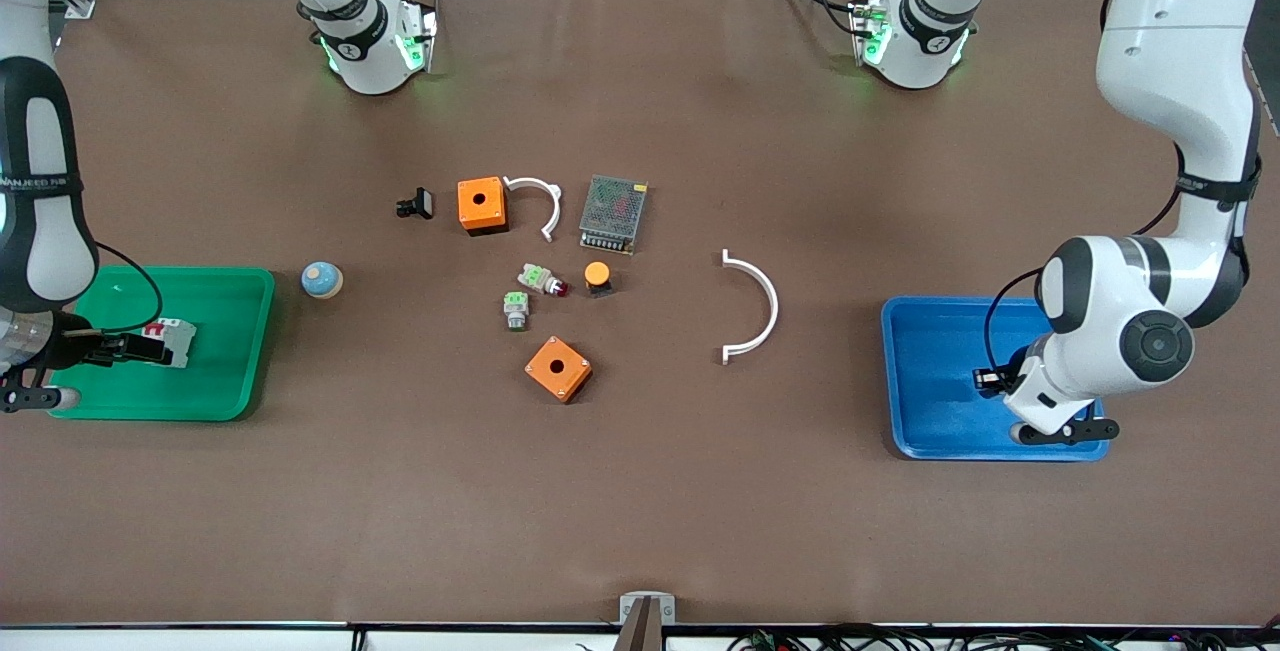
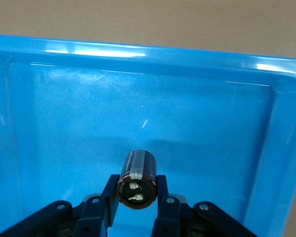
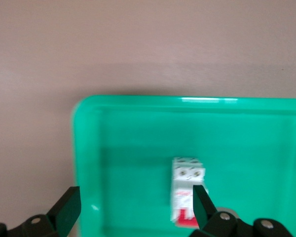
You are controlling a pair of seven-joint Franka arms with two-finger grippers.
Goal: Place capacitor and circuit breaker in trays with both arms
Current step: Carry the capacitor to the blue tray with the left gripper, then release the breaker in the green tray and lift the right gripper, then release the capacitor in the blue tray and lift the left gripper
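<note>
The robot's left gripper needs to release the capacitor on the middle of the blue tray's bottom (image 1: pixel 986 382) (image 2: pixel 137 170).
The circuit breaker (image 1: pixel 172 341), a white-grey block with red toggles, lies in the green tray (image 1: pixel 235 351) at the right arm's end of the table. My right gripper (image 1: pixel 108 349) hangs low over that tray, open wide. In the right wrist view the breaker (image 3: pixel 186 185) lies by one fingertip (image 3: pixel 200 200) of the right gripper (image 3: pixel 135 200), not gripped. My left gripper (image 1: pixel 990 378) is low over the blue tray (image 1: pixel 930 431). In the left wrist view it (image 2: pixel 136 186) is shut on the capacitor (image 2: pixel 138 170), a small black cylinder, just above the tray floor (image 2: pixel 89 128).
On the mat between the trays lie two orange boxes (image 1: pixel 481 204) (image 1: pixel 558 368), two white arcs (image 1: pixel 540 201) (image 1: pixel 765 306), a mesh-covered unit (image 1: pixel 613 214), a black clip (image 1: pixel 415 203), two push-button parts (image 1: pixel 543 279) (image 1: pixel 515 309), an orange-capped button (image 1: pixel 598 277) and a round blue knob (image 1: pixel 322 279).
</note>
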